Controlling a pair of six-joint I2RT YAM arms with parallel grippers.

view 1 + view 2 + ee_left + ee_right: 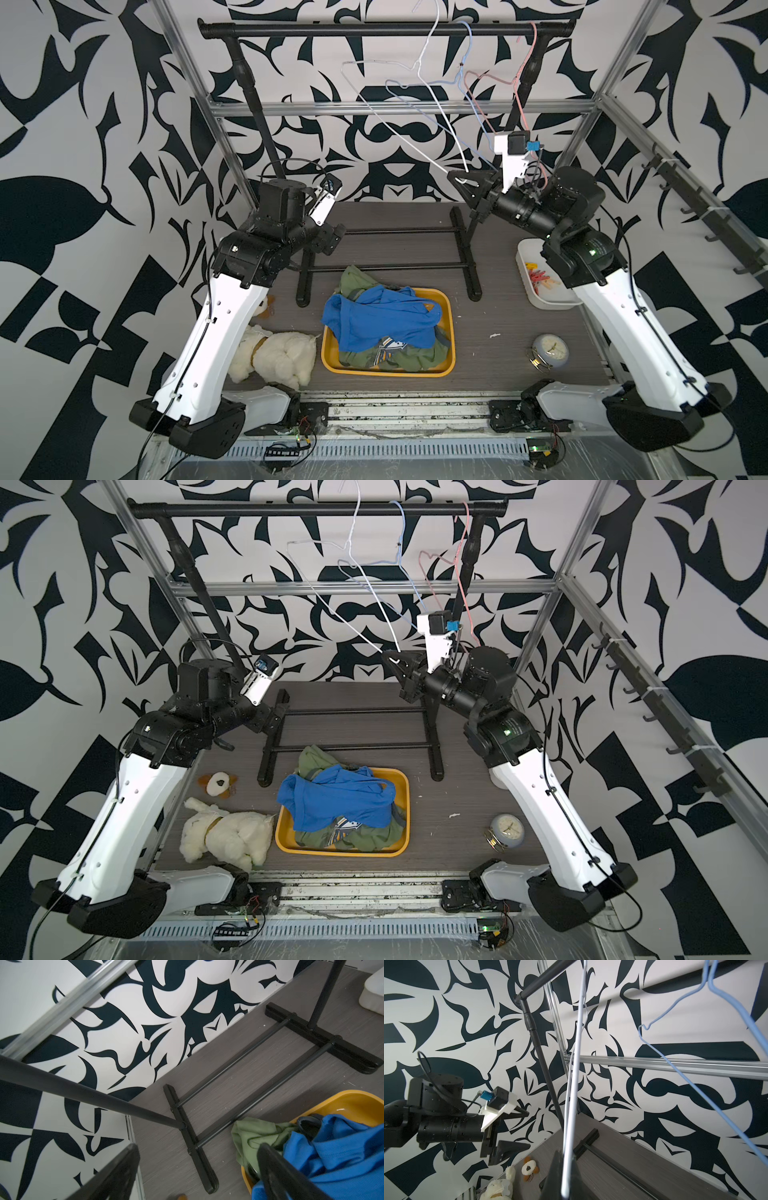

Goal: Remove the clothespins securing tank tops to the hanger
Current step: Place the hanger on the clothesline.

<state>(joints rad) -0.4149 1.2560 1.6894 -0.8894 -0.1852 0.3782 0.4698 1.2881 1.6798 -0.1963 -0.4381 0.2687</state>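
Observation:
Next, my right gripper lets go of the white hanger once it is hooked over the middle of the black rail (pixel 390 29) beside the blue hanger.
My right gripper (pixel 457 179) (pixel 564 1157) is shut on the lower wire of a bare white hanger (pixel 428 83) (pixel 575 1064), which hangs from the black rail. My left gripper (pixel 336 239) (pixel 197 1147) stands open and holds nothing, above the rack's left foot. A blue tank top (pixel 374 320) (pixel 342 1157) lies crumpled over olive green tank tops (pixel 399 357) (pixel 255 1134) in a yellow tray (pixel 446 332). Red and yellow clothespins (pixel 538 277) lie in a white tray (pixel 548 299), partly hidden under my right arm.
A blue hanger (pixel 461 79) and a pink hanger (pixel 519 83) hang bare on the rail (pixel 382 30). The rack's black base (pixel 386 249) stands behind the yellow tray. A white plush dog (pixel 270 353) lies front left, an alarm clock (pixel 550 351) front right.

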